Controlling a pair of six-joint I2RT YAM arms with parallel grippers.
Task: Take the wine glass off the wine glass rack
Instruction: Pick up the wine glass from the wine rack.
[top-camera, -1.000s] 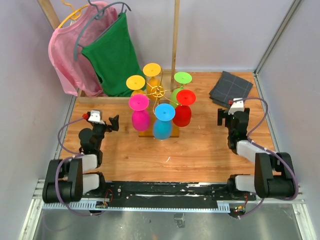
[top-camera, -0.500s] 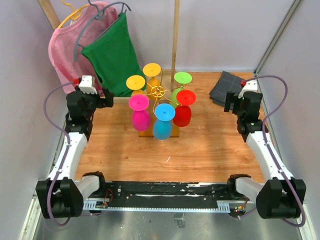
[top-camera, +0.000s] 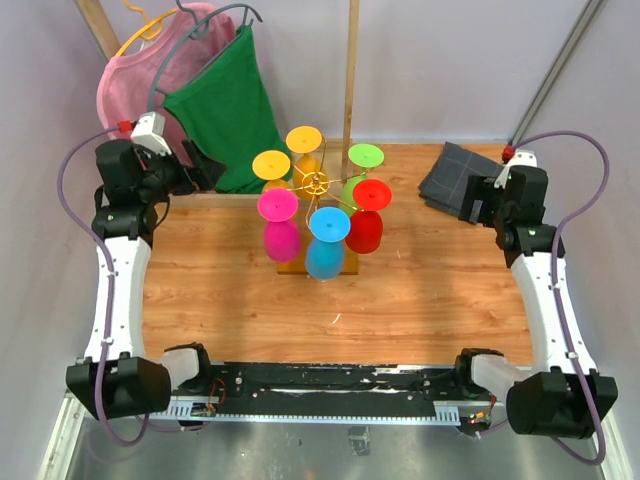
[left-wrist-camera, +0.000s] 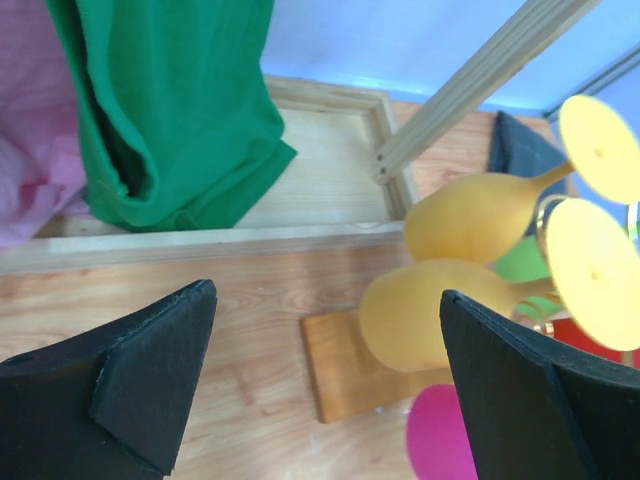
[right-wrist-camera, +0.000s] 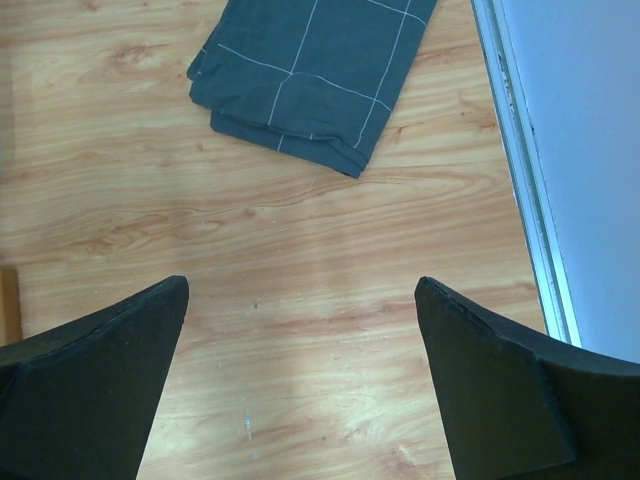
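Next, I close my left gripper on the edge of the round foot (top-camera: 257, 164) (left-wrist-camera: 558, 265) of the yellow wine glass next to the magenta wine glass.
The gold wire wine glass rack (top-camera: 314, 183) stands on its light-wood base (top-camera: 300, 264) at mid-table. Several coloured wine glasses hang upside down from it: yellow (top-camera: 271, 165), orange-yellow (top-camera: 303, 140), green (top-camera: 365, 156), red (top-camera: 371, 196), blue (top-camera: 328, 226) and magenta (top-camera: 277, 206). My left gripper (top-camera: 205, 170) is open and raised, left of the rack near the green shirt. In the left wrist view (left-wrist-camera: 325, 375) it frames two yellow glasses (left-wrist-camera: 440, 315) and the base (left-wrist-camera: 345, 365). My right gripper (top-camera: 478, 203) is open and empty at the right, above bare table (right-wrist-camera: 300, 330).
A tall wooden clothes frame (top-camera: 351, 70) stands at the back with a pink shirt (top-camera: 135, 110) and a green shirt (top-camera: 225, 115) on hangers. A folded dark grey cloth (top-camera: 455, 175) lies at the back right, also in the right wrist view (right-wrist-camera: 315, 70). Walls close both sides.
Both arms have risen from low folded poses and reached up and outward. The left gripper went up and back to the green shirt, the right gripper to the grey cloth. The glasses have not moved.
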